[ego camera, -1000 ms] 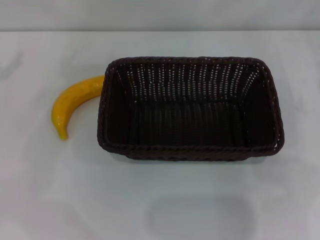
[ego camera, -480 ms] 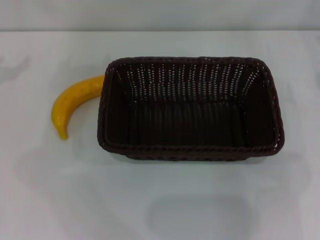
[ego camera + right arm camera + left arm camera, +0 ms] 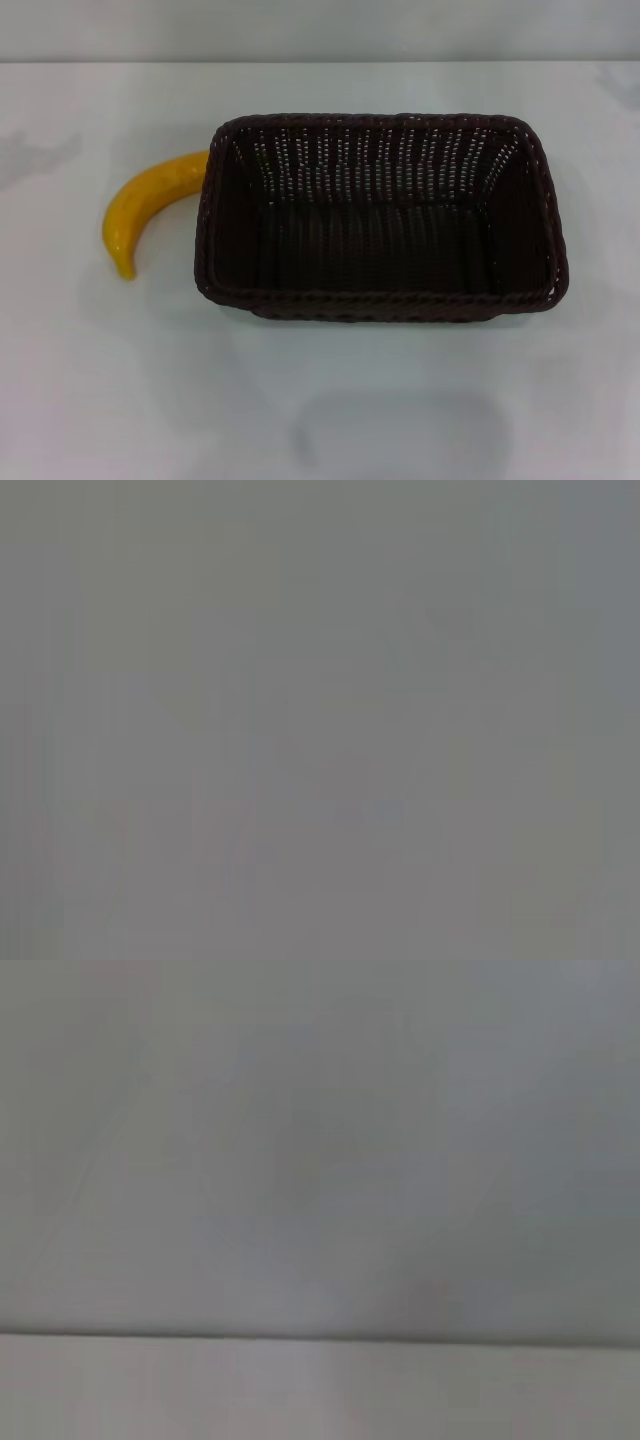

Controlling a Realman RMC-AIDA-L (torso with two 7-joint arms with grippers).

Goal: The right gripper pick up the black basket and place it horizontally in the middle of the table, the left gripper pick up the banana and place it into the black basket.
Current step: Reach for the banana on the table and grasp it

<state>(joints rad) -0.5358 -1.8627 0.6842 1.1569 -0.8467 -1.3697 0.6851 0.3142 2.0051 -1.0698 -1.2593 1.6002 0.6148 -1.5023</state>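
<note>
My left gripper is to close on the banana's bend [image 3: 121,219] just behind its near tip, since the banana's other end lies close beside the black basket, hidden by its rim.
The black basket [image 3: 380,215] lies lengthwise across the middle of the white table [image 3: 320,400] in the head view, open side up and empty. The yellow banana [image 3: 145,205] lies on the table just left of the basket, its upper end touching or hidden behind the basket's left rim. Neither the left gripper nor the right gripper shows in any view. The right wrist view shows only a plain grey surface; the left one also shows a dark edge line with a paler strip below it.
The table's far edge [image 3: 320,62] runs along the top of the head view. Bare tabletop lies in front of the basket and to both sides.
The basket and banana have not moved. A faint shadow on the table at the far left has shifted slightly.
</note>
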